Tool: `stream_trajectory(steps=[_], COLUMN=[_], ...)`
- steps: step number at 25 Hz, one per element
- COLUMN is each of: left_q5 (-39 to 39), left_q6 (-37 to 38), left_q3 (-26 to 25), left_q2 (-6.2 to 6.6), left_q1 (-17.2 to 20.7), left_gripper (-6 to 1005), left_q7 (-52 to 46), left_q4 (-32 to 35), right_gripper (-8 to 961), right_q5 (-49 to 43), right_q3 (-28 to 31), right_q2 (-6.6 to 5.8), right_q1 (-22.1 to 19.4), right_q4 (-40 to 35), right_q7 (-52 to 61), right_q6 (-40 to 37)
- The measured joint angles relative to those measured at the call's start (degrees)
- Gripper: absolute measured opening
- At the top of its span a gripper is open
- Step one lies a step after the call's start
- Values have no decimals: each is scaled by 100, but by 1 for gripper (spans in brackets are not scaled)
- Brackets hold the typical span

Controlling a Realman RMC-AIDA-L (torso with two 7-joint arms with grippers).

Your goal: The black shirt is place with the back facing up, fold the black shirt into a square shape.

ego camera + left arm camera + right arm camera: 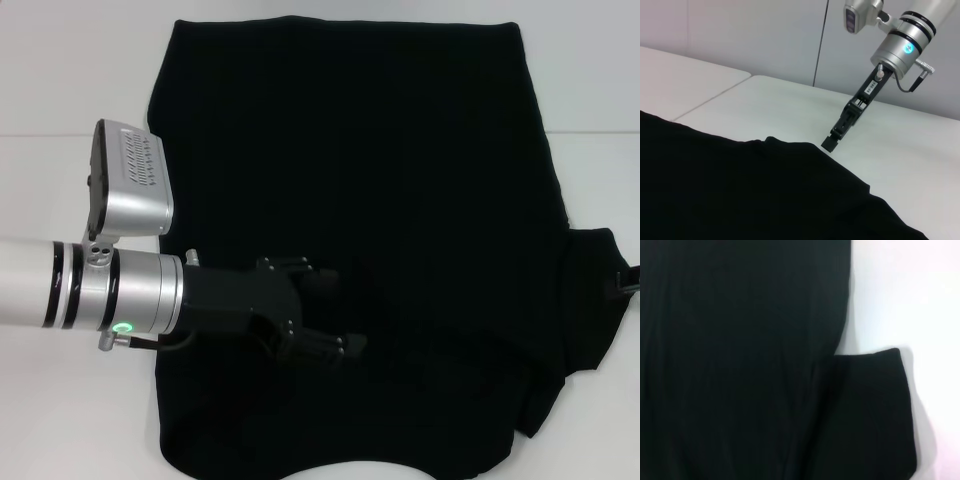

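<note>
The sleeve is doubled over beside the black shirt's shoulder, so my right gripper will take the sleeve's end (616,320) and pull it out flat before folding.
The black shirt (380,150) lies spread flat over most of the white table (60,80). Its right sleeve (590,300) sticks out at the near right and also shows in the right wrist view (875,410). My left gripper (335,310) reaches in from the left and hovers open and empty over the shirt's near middle. My right gripper (630,280) shows only at the right edge of the head view. In the left wrist view the right gripper (830,144) points down with its tip at the sleeve's edge on the shirt (740,190).
A seam (40,132) runs across the white table behind my left arm. Bare table lies to the left of the shirt (70,400) and to its far right (600,100). A grey wall (765,35) stands beyond the table.
</note>
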Motion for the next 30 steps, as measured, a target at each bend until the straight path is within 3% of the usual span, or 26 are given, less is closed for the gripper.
stream_trajectory(steps=[13, 18, 30], left_q5=[0, 0, 1], left_q6=[-145, -190, -230], left_q3=[-34, -42, -42], left_q2=[8, 17, 36], left_q1=[-3, -3, -2], left_gripper=[949, 946, 940], left_q7=[-11, -2, -2], left_q4=[4, 3, 0], right_gripper=[583, 345, 21], right_q5=[-42, -50, -49], right_q3=[-8, -25, 45], right_q2=[6, 21, 7], right_q1=[105, 109, 79], right_q4=[305, 308, 278], right_q7=[1, 7, 74], right_q6=[328, 345, 389])
